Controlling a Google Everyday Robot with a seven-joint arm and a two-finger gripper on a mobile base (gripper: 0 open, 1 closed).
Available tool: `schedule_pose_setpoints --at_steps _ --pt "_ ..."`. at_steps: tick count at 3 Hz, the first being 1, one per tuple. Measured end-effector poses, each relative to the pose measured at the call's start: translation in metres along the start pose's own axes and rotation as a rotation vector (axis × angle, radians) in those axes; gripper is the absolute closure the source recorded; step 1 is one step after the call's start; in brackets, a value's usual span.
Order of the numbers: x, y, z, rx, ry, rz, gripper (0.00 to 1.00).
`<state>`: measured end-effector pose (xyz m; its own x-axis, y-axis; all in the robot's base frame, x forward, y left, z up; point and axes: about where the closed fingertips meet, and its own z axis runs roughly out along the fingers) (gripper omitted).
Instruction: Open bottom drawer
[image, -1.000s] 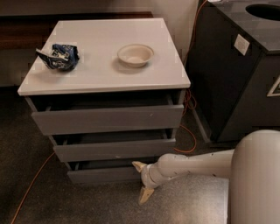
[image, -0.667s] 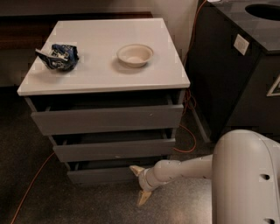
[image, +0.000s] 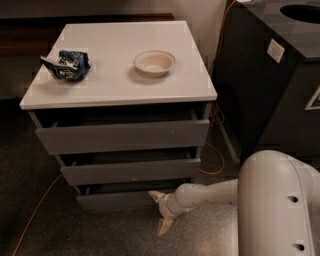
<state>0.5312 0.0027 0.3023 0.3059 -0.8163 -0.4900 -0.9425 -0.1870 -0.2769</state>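
Note:
Next, I close my gripper on the top edge of the bottom drawer's front (image: 166, 191), near the end closest to my white arm.
The bottom drawer (image: 117, 199) is the lowest, slimmest grey front of the three-drawer unit, and it stands slightly out from the unit. My gripper (image: 160, 211) is low by the floor at the drawer's right end. Its fingers are spread apart: one beige fingertip (image: 156, 196) touches the drawer's front near its top edge, the other (image: 163, 228) points down toward the floor. It holds nothing. My white arm (image: 210, 194) reaches in from the right.
The white top (image: 120, 75) carries a crumpled blue bag (image: 67, 64) and a white bowl (image: 154, 62). The top drawer (image: 122, 136) and middle drawer (image: 131, 171) sit above. A dark cabinet (image: 270, 85) stands to the right. Orange cable (image: 37, 214) runs on the floor.
My gripper has shifted slightly left along the bottom drawer's front, and my arm's body has come further into view at the right. The drawers look unchanged.

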Motion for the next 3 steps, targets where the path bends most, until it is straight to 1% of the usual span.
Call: schedule_pose_setpoints --at_steps 1,2,3 --pt "0.028 0.004 0.019 -0.017 -0.007 0.026 0.00" --pt "0.057 -0.005 0.036 -0.002 -0.008 0.035 0.00" --pt "0.084 -0.024 0.054 0.019 0.020 0.031 0.00"
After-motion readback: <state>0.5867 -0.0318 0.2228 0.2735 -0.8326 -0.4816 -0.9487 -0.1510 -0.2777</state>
